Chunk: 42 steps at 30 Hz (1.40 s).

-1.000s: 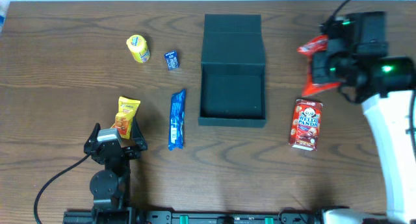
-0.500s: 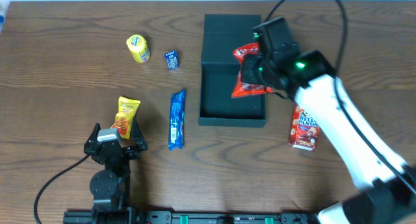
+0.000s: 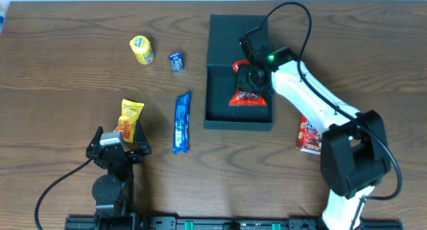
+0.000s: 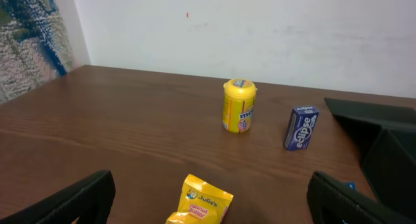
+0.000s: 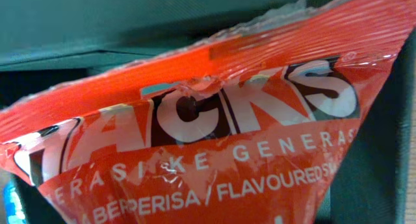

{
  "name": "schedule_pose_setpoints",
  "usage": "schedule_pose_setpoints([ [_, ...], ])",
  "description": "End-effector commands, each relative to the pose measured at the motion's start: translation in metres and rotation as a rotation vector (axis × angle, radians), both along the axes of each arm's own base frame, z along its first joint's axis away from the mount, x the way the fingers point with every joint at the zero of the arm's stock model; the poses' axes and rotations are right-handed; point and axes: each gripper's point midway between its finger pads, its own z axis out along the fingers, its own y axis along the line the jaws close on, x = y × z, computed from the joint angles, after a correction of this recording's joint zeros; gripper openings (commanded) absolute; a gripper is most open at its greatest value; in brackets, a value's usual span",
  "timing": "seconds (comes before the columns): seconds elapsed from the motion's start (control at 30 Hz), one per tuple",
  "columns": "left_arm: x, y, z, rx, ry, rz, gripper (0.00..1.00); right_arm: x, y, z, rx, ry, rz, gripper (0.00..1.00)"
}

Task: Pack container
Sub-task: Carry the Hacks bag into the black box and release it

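Observation:
Next, I release the red snack packet from my right gripper inside the container [image 3: 249, 94], along the Hello Panda box side.
The container [image 3: 239, 125] is a dark green-black square box at the table's middle, with its flap lid [image 3: 237, 35] open and lying flat behind it. My right gripper [image 3: 252, 75] is over the box's far right part, shut on the top of a red snack packet [image 3: 248, 97] that hangs down into the box. In the right wrist view the red packet [image 5: 208, 139] fills the frame and hides the fingers, with the container wall [image 5: 97, 23] behind it. My left gripper [image 3: 120, 142] is open and empty at the front left, just in front of a yellow Julie's packet [image 4: 205, 201].
A yellow tub [image 3: 141, 50] and a small blue Eclipse box [image 3: 176, 61] stand at the back left. A long blue packet [image 3: 181, 122] lies left of the container. A Hello Panda box [image 3: 308, 135] lies right of it, partly under my right arm. The yellow Julie's packet [image 3: 131, 119] lies front left.
My right gripper carried the red packet from the right side of the table leftwards over the container and lowered it into the box. The left arm has not moved.

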Motion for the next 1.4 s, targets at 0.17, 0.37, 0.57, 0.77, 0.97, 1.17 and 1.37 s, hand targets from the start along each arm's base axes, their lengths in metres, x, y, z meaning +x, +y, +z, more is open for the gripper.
schedule_pose_setpoints([
  [0.17,-0.002,0.006,-0.019,0.001,0.061,0.030,0.95,-0.006,-0.012,-0.008,-0.048,0.042,-0.027,0.10],
  [0.37,-0.002,0.006,-0.019,0.001,0.061,0.030,0.95,-0.012,-0.022,-0.011,-0.101,0.060,-0.033,0.13],
  [0.57,-0.002,0.005,-0.019,0.001,0.061,0.030,0.95,-0.013,-0.021,-0.012,-0.106,0.060,-0.015,0.20],
  [0.77,-0.002,0.005,-0.019,0.001,0.061,0.030,0.96,-0.016,-0.022,-0.012,-0.113,0.069,-0.004,0.31],
  [0.97,-0.002,0.005,-0.019,0.001,0.061,0.030,0.95,-0.017,-0.023,-0.013,-0.118,0.074,0.004,0.39],
  [1.17,-0.002,0.005,-0.019,0.001,0.061,0.030,0.95,-0.017,-0.023,-0.013,-0.120,0.073,0.011,0.53],
  [1.37,-0.002,0.005,-0.019,0.001,0.061,0.030,0.96,-0.018,-0.023,-0.010,-0.122,0.067,0.029,0.88],
])
